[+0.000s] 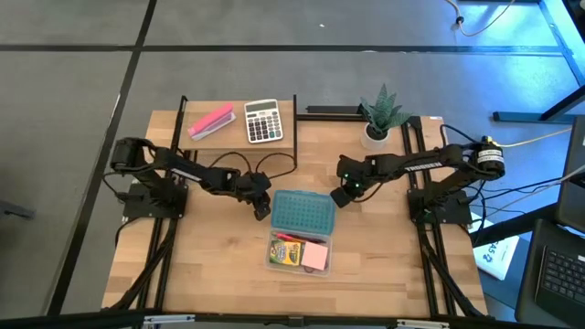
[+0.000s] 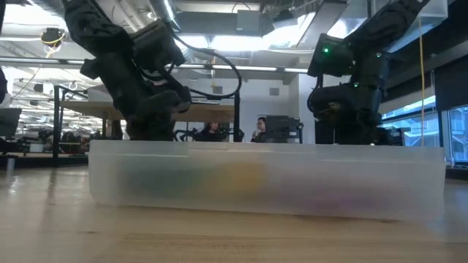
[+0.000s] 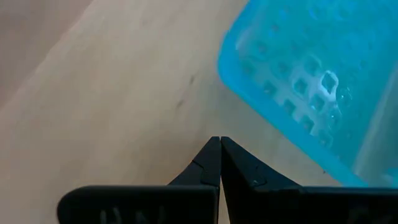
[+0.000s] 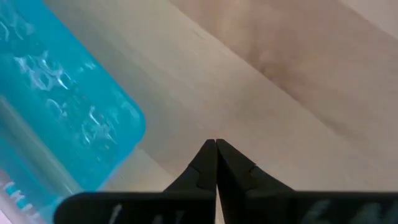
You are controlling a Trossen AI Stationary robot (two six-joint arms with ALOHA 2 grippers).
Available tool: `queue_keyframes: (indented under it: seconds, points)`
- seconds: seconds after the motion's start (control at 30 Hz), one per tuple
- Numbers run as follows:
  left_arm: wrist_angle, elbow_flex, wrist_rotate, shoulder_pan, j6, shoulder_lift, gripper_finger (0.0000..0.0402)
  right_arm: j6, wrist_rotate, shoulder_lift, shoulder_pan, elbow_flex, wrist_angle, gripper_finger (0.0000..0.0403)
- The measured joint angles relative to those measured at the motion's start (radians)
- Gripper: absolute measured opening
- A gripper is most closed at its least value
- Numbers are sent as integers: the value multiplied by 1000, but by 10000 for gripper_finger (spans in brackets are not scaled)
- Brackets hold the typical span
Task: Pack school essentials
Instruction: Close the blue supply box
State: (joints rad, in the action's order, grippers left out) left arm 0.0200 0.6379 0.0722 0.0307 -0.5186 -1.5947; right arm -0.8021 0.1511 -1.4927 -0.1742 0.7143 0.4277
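Note:
The left gripper of mine is closed over wood next to the blue lid's edge, so it should open, grip the clear box's rim (image 1: 271, 236) near the lid and move the box.
A clear plastic box (image 1: 299, 253) sits on the table's near middle and holds the yellow-green crayon box (image 1: 287, 251), the pink notepad (image 1: 316, 257) and an orange-red piece (image 1: 291, 238). Its blue lid (image 1: 303, 212) stands open on the far side; it shows in the left wrist view (image 3: 311, 81) and the right wrist view (image 4: 62, 112). My left gripper (image 1: 262, 209) is shut beside the lid's left edge, over bare wood. My right gripper (image 1: 338, 195) is shut beside the lid's right far corner. The scissors and the pencil are hidden or out of view.
A raised wooden shelf (image 1: 239, 134) at the far left holds the long pink block (image 1: 211, 122) and the grey-white calculator (image 1: 263, 122). A small potted plant (image 1: 381, 115) stands at the far right. Bare wood lies to the left and right of the box.

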Motion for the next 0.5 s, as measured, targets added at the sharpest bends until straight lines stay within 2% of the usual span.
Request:
queue_keyframes:
  seconds: [0.1, 0.17, 0.27, 0.37, 0.5]
  points:
    - [-21, 32, -58, 0, 20, -24, 0, 26, 10, -4, -18, 0, -6, 1]
    - [-108, 57, -102, 0, 29, -12, 0, 28, 15, -4, -25, 0, -6, 1]
    - [-302, 86, -110, -11, 12, 23, 0, 50, 17, -4, -32, 0, -8, 1]
    - [-323, 90, -121, -32, 18, 61, 0, 75, 26, -4, -33, 0, -15, 1]
    - [-341, 92, -287, -64, -33, 80, 0, 89, 41, -3, -32, 0, -5, 1]
